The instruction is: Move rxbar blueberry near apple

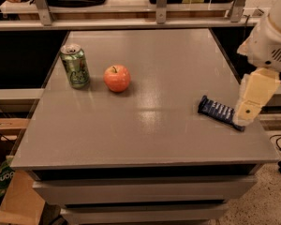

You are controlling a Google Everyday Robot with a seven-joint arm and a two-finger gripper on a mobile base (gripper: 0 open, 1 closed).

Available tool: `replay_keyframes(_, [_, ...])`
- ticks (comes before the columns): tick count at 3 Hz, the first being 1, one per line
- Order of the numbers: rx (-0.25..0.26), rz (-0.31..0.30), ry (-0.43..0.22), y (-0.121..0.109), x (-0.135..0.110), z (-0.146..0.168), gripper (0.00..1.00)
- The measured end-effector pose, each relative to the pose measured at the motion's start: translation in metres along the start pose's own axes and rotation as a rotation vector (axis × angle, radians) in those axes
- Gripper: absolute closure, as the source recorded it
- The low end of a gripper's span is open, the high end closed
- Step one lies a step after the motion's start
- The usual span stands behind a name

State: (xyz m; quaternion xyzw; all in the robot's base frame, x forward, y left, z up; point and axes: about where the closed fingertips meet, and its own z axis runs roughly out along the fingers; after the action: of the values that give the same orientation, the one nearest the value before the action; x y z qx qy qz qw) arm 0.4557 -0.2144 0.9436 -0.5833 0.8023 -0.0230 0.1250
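The robot's gripper should next move to the middle of the rxbar blueberry [222, 112] and close there, so both ends of the wrapper stay free.
The rxbar blueberry [217, 110] is a flat dark navy wrapper lying at the right side of the grey table [154, 130], near its right edge. The apple [116, 78] is red-orange with a dark stem and sits left of the table's centre, well away from the bar. My gripper [243, 118] is the cream-coloured end of the arm coming in from the right. It hangs at the bar's right end and covers that tip of the wrapper.
A green drink can [75, 65] stands upright to the left of the apple near the table's left edge. A rail with metal posts [161, 3] runs along the back. Cardboard boxes [9, 191] stand on the floor at lower left.
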Motion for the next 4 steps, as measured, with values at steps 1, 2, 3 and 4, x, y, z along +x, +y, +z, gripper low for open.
replay_keyframes(1, [-0.048, 0.008, 0.003, 0.000, 0.004, 0.028, 0.00])
replay_keyframes(2, [-0.080, 0.006, -0.002, 0.002, 0.009, 0.054, 0.00])
replay_keyframes(3, [-0.102, -0.003, 0.003, 0.005, 0.015, 0.080, 0.00])
replay_keyframes(4, [-0.123, -0.008, 0.017, 0.008, 0.019, 0.101, 0.00])
